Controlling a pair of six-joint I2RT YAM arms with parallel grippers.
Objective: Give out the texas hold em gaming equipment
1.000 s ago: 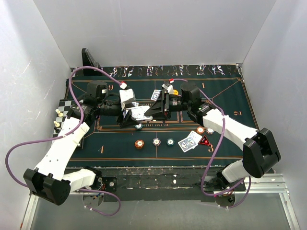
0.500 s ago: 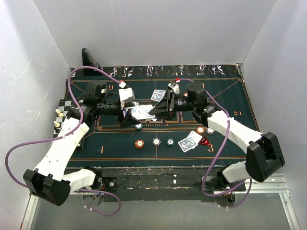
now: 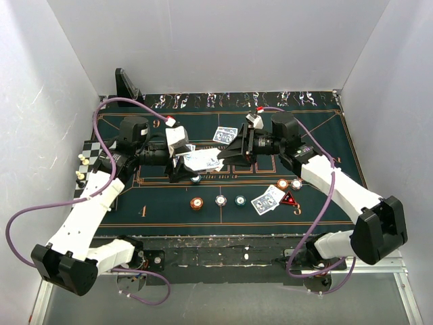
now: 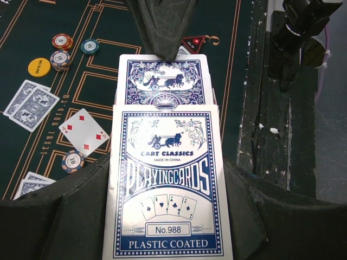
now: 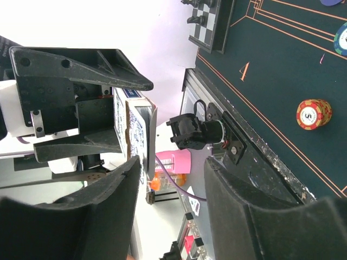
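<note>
The blue-backed card is partly inside the box, so next my right gripper pinches its protruding end (image 4: 187, 63) and pulls it all the way out before laying it down.
My left gripper (image 3: 184, 161) is shut on a blue-and-white playing-card box (image 4: 168, 184), held above the middle of the mat. A blue-backed card (image 4: 165, 81) sticks out of its far end. My right gripper (image 3: 231, 153) faces that end, open, its dark finger (image 4: 162, 27) reaching the protruding card. In the right wrist view the box (image 5: 133, 124) stands just by the left finger (image 5: 108, 195), with nothing gripped. On the mat lie chips (image 3: 197, 203), a card pair (image 3: 268, 200), a red triangular marker (image 3: 289, 199), a yellow disc (image 4: 39, 66) and a face-up four of diamonds (image 4: 84, 134).
The dark green mat (image 3: 318, 135) covers the table. A black-and-white chequered board (image 3: 91, 152) with small pieces lies at its left edge. A black stand (image 3: 126, 82) sits at the back left. White walls close in the sides and back.
My right arm has drawn back to the right, its gripper a little farther from the left one. The left gripper still holds the box, shifted slightly.
</note>
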